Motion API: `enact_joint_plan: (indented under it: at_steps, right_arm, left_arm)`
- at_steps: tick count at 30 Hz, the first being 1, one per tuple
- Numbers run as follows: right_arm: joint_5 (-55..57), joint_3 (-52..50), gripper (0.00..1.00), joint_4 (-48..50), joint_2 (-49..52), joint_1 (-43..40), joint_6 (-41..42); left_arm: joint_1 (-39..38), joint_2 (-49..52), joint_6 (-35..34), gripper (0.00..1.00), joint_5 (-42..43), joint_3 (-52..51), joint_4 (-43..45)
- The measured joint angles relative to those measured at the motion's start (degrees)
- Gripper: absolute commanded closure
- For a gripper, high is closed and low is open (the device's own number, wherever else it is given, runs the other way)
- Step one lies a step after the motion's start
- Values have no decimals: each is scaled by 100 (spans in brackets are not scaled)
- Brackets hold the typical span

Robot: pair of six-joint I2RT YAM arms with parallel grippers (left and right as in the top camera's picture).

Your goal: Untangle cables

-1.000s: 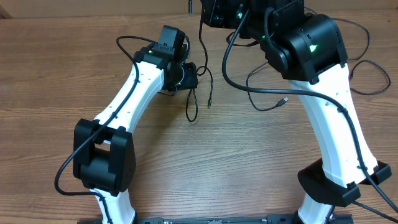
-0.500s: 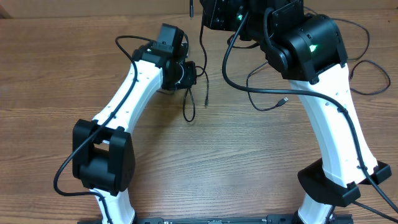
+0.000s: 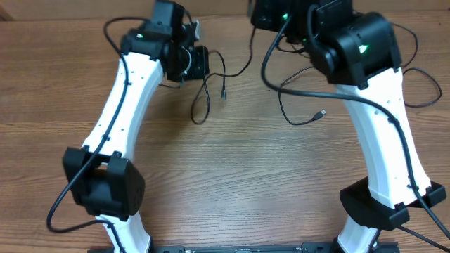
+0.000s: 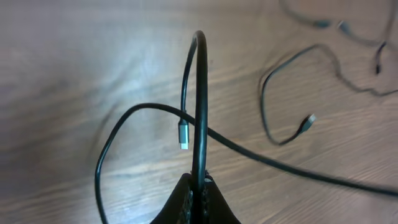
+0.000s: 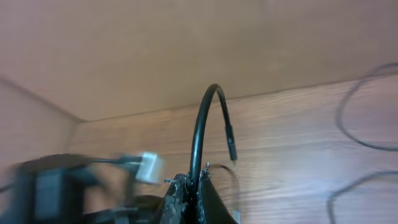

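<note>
The robot's right gripper should release the black cable end on the table wood (image 3: 406, 135) in front of the black loop.
Thin black cables lie on the wooden table. In the left wrist view my left gripper (image 4: 199, 185) is shut on one cable (image 4: 199, 93), which arcs up and hangs down to a silver plug (image 4: 183, 136). In the overhead view this gripper (image 3: 199, 63) is at the far left, with a loop (image 3: 200, 105) hanging below it. My right gripper (image 5: 196, 183) is shut on a black cable (image 5: 202, 124) ending in a black plug (image 5: 231, 150). In the overhead view it sits at the far edge (image 3: 259, 15). A strand (image 3: 239, 70) runs between the two grippers.
A loose cable with a silver plug (image 3: 321, 112) lies under the right arm and also shows in the left wrist view (image 4: 308, 121). Another black loop (image 3: 422, 88) lies at the far right. The white arms (image 3: 119, 98) cross the table on both sides.
My left gripper has moved left and toward the far edge with its cable. The hanging loop and plug shifted left with it. The right gripper shifted slightly right.
</note>
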Motion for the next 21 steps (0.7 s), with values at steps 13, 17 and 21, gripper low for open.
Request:
enact_joint_plan:
  at_steps: [13, 17, 21]
  right_arm:
    - [109, 0, 96, -332, 0, -374, 0]
    - [103, 0, 96, -437, 0, -656, -2]
    - [107, 0, 96, -723, 0, -1156, -4]
  left_arm:
    - [417, -1495, 61, 93, -192, 728, -52]
    - [173, -1633, 87, 91, -59, 739, -313]
    - [-295, -1615, 293, 88, 42, 739, -688]
